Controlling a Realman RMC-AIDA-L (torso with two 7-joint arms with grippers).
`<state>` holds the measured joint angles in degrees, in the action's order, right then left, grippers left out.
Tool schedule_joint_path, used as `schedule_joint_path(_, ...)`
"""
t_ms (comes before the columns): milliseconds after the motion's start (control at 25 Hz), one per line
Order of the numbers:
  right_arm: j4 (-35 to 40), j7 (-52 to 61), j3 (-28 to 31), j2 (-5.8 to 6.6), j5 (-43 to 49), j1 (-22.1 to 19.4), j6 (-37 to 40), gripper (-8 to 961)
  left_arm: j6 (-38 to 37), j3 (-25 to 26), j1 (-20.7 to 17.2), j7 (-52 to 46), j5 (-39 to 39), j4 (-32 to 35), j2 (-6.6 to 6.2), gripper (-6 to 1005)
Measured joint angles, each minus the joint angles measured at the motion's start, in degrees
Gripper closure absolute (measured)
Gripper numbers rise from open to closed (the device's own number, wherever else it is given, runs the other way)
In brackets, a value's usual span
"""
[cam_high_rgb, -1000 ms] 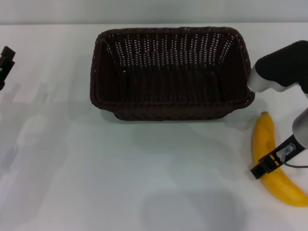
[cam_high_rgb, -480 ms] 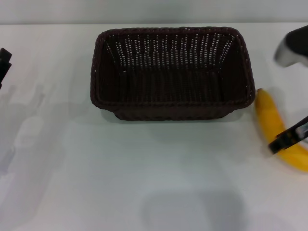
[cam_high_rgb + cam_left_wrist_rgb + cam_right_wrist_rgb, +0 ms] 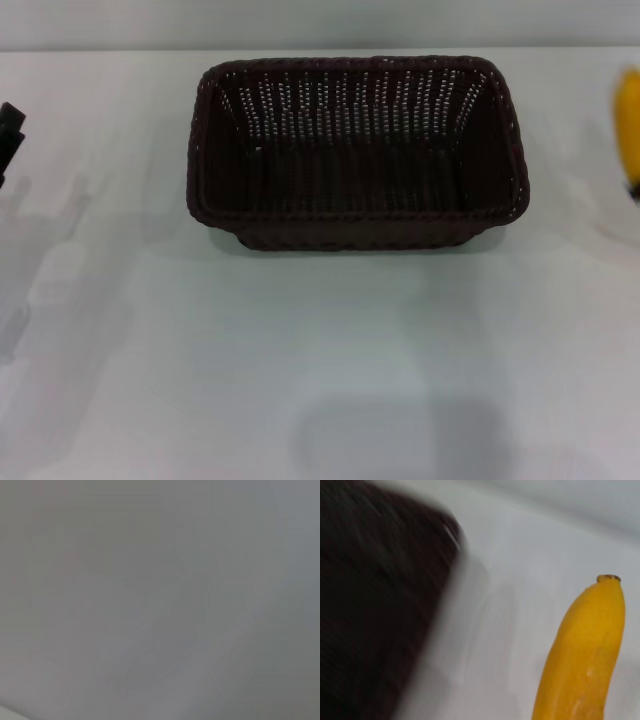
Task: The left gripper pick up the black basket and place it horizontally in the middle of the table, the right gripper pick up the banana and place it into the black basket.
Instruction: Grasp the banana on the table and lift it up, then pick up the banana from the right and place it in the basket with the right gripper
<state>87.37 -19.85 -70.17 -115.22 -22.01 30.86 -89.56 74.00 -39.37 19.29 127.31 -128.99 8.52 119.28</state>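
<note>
Next, my right gripper releases the banana, which is now beside the basket, lengthwise on the middle of the black basket's bottom (image 3: 345, 176).
The black basket (image 3: 355, 150) stands lengthwise across the middle of the white table (image 3: 300, 350), open side up and empty. The banana (image 3: 630, 125) shows only as a yellow strip at the right edge of the head view, level with the basket and apart from it. A dark bit of my right gripper (image 3: 634, 188) sits at its lower end and holds it. In the right wrist view the banana (image 3: 585, 655) is close up, its brown tip pointing away, with the basket (image 3: 375, 605) blurred beside it. My left gripper (image 3: 8, 125) is parked at the far left edge.
The left wrist view shows only a plain grey surface. White tabletop lies in front of the basket and to its left.
The banana has left its spot on the table at the front right and moved up and back along the right edge with my right gripper. The right arm has gone almost out of view. The basket has not moved.
</note>
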Motion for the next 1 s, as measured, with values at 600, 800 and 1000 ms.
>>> schedule_joint_path(600,-4.9,-33.7,-11.8,-0.27,-28.9,8.0,23.0,469,-1.9,-0.3,0.3,0.0,0.3,0.0,0.03,127)
schedule_joint_path(800,-14.7,-37.1,-16.9,-0.41,-29.9,12.8,24.2,469,-2.2,-0.4,0.8,0.0,0.1,0.0,0.06,128)
schedule_joint_path(1000,-14.9,-37.6,-16.6,-0.47,-30.0,12.0,25.2,346,-3.3,-0.1,1.5,0.0,0.0,0.0,0.07,128)
